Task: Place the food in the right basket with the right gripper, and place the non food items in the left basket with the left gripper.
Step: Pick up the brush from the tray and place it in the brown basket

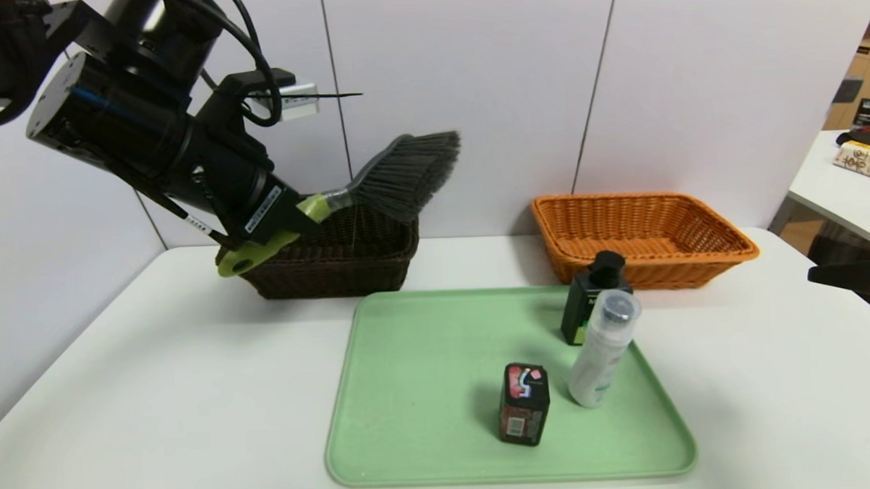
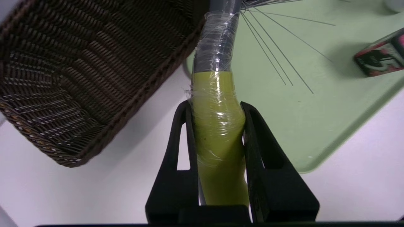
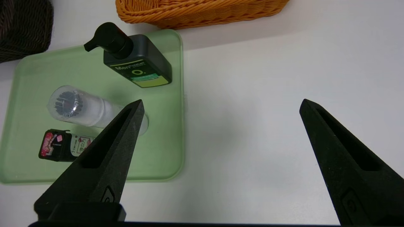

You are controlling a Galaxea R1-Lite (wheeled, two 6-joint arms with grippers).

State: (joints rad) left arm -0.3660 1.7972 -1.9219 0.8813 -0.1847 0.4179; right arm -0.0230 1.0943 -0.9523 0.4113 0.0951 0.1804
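Note:
Next, I let go of the hand brush with my left gripper, laying it lengthwise across the middle of the dark brown basket (image 1: 323, 228) (image 2: 109, 45).
My left gripper (image 1: 296, 213) is shut on the lime-green handle of the hand brush (image 1: 403, 175), held in the air beside the dark brown basket (image 1: 334, 266); its grey bristles point up and right. In the left wrist view both fingers (image 2: 252, 132) press the brush handle (image 2: 217, 119), with the brown basket (image 2: 79, 69) off to the left. On the green tray (image 1: 411, 390) stand the black food packet (image 1: 524, 404), the white bottle (image 1: 601, 351) and the dark green pump bottle (image 1: 589, 304). The orange basket (image 1: 641, 237) is empty. My right gripper (image 3: 221, 107) hangs open over bare table right of the tray.
A second table with a packaged box (image 1: 866, 161) stands at the far right. White wall panels close the back. The tray (image 3: 164, 151), pump bottle (image 3: 139, 63), white bottle (image 3: 82, 107) and packet (image 3: 60, 148) lie off to one side of the right gripper.

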